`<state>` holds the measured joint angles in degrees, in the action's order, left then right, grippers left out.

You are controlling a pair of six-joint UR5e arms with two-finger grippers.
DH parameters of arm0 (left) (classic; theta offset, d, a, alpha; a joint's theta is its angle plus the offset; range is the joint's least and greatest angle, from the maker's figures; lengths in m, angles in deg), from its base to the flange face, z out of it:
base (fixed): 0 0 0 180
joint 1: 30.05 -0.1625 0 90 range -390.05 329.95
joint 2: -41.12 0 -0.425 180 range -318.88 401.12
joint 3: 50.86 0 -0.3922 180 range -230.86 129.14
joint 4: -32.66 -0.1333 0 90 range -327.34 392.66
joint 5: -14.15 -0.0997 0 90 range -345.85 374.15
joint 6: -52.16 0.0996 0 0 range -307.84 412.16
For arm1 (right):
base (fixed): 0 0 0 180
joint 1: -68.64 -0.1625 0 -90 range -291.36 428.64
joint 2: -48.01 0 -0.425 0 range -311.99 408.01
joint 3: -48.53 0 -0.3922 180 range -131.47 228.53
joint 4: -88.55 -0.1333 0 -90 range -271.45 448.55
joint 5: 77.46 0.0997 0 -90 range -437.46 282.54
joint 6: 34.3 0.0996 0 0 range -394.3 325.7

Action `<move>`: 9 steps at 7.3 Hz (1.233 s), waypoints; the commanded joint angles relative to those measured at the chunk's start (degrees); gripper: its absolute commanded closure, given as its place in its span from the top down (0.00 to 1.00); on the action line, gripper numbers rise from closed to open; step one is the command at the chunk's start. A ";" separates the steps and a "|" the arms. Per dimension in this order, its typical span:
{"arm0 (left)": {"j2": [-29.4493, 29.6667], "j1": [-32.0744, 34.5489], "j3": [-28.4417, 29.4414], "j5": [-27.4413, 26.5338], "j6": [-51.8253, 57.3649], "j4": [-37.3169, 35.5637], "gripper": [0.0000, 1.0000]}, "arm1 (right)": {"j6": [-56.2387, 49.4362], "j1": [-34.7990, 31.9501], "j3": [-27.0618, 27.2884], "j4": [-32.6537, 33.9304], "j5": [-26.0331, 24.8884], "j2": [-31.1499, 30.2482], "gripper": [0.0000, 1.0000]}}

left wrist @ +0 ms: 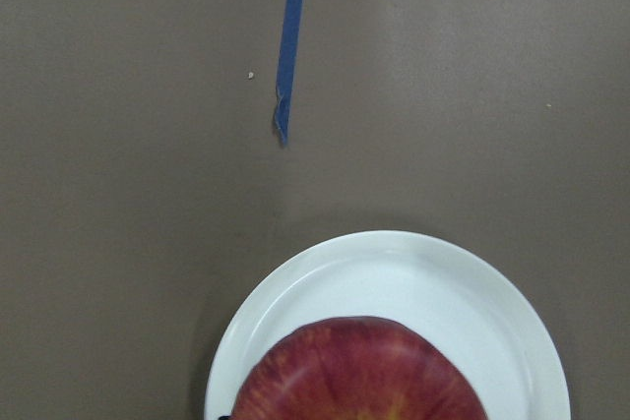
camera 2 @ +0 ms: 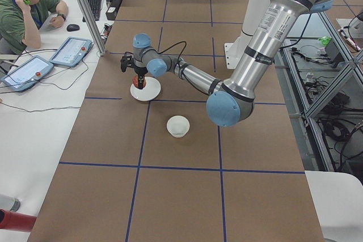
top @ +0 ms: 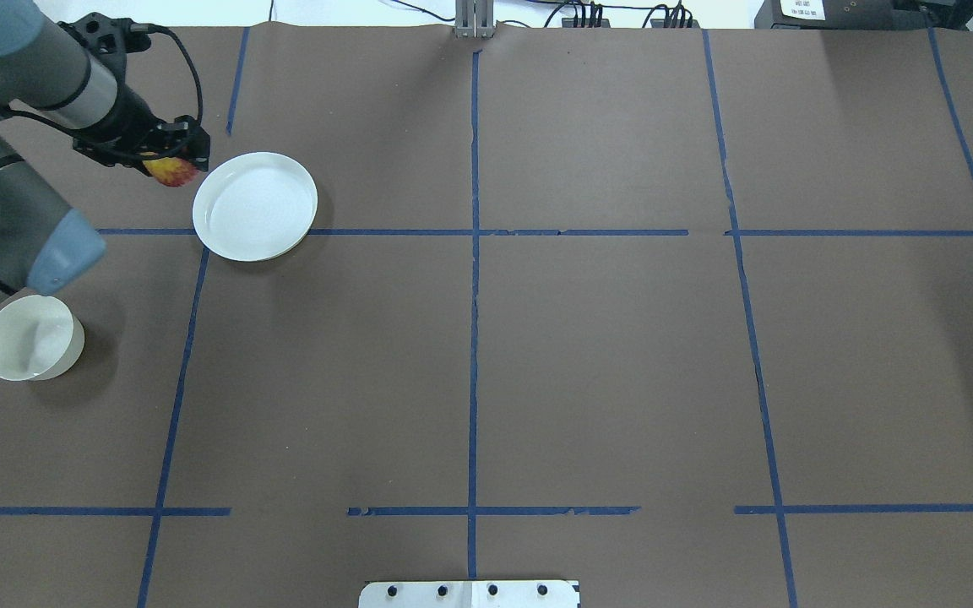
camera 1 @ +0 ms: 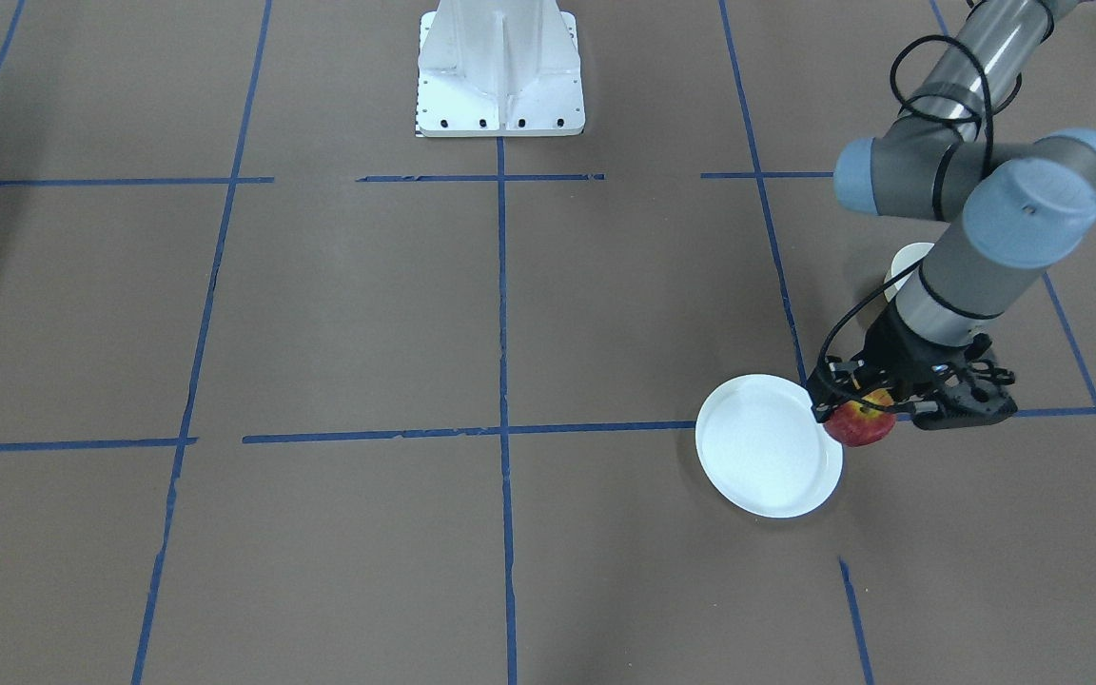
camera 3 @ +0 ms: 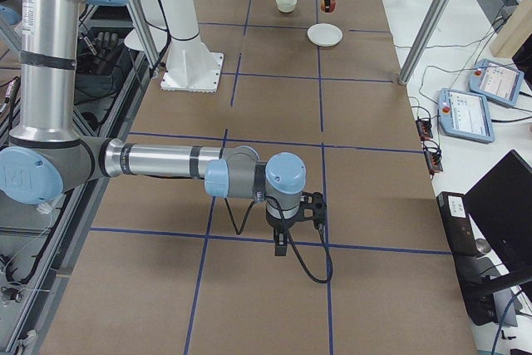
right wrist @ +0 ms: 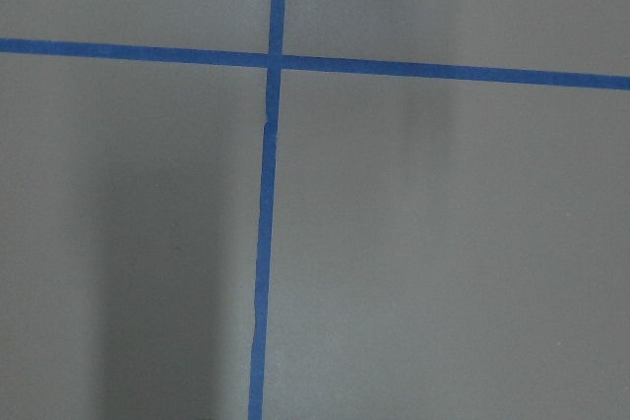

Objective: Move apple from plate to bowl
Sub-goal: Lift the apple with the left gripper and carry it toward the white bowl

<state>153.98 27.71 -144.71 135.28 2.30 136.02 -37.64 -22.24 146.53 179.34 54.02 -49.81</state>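
Next, I set the red apple inside the cream bowl half hidden (camera 1: 927, 284) under my left arm with my left gripper. The apple hangs by the plate's edge now.
The red apple (camera 1: 860, 425) with a yellow patch is held in my left gripper (camera 1: 867, 407), which is shut on it. It hangs above the table at the edge of the white plate (camera 1: 757, 452), on the side toward the bowl. In the overhead view the apple (top: 171, 172) is just left of the bare plate (top: 255, 205). The left wrist view shows the apple (left wrist: 359, 373) in front of the plate (left wrist: 394, 268). The cream bowl (top: 30, 339) stands apart at the near left, bare inside. My right gripper (camera 3: 287, 237) shows only in the right side view; I cannot tell whether it is open or shut.
Brown table cover with blue tape lines (top: 474, 232). The robot's white base (camera 1: 500, 71) is at the table's middle. My left arm's elbow (top: 64, 253) hangs over the area beside the bowl. An operator (camera 2: 25, 12) sits off the table's far side.
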 commanded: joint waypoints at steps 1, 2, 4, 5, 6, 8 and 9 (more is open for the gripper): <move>-13.13 3.76 -15.18 0.60 11.76 -6.95 0.50 | 0.00 0.00 0.00 0.00 0.00 0.00 1.00; -20.50 4.47 -18.27 0.69 14.06 -3.12 0.49 | 0.00 0.00 0.00 0.00 0.00 0.00 1.00; -34.59 4.56 -16.92 0.43 11.47 17.30 0.50 | 0.00 0.00 0.00 0.00 0.00 0.00 1.00; -34.99 4.04 -13.33 -0.01 6.14 22.44 0.50 | 0.00 0.00 0.00 0.00 0.00 0.00 1.00; -34.64 3.25 -9.73 -0.10 1.30 27.02 0.50 | 0.00 0.00 0.00 0.00 0.09 0.00 1.00; -34.29 -2.26 -7.50 -2.90 -4.52 29.44 0.50 | 0.00 0.00 0.00 0.00 0.00 0.00 1.00; -34.29 -4.21 -7.49 -3.09 -7.07 29.96 0.49 | 0.00 0.00 0.00 0.00 0.00 0.00 1.00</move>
<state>119.63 26.33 -152.76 133.03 -1.26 164.95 -37.64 -22.24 146.52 179.34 54.03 -49.81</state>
